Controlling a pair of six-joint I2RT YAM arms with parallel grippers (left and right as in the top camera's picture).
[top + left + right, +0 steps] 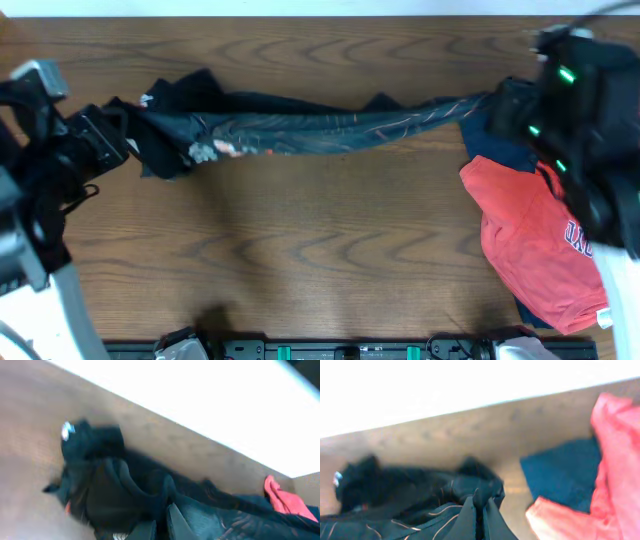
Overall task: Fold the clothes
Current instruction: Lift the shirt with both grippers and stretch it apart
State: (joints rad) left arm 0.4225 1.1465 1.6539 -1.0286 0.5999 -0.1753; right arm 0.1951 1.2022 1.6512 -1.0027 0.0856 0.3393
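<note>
The robot's right gripper needs to let go of the end of the black jersey on the table against the red T-shirt's corner [464,182] [528,516] next to the navy garment.
The black jersey [300,125] with thin orange-red lines is stretched taut across the far part of the table between my two grippers. My left gripper [118,135] is shut on its left end, seen bunched in the left wrist view [115,495]. My right gripper [497,103] is shut on its right end, seen in the right wrist view [445,495]. The red printed T-shirt [535,240] lies crumpled at the right, over a navy garment [500,148]. In the right wrist view the red shirt [615,460] and navy garment [565,475] lie to the right of the fingers.
The wooden table [300,260] spreads below the jersey. A black rail [330,350] with fittings runs along the front edge. The table's far edge meets a white surface [445,385].
</note>
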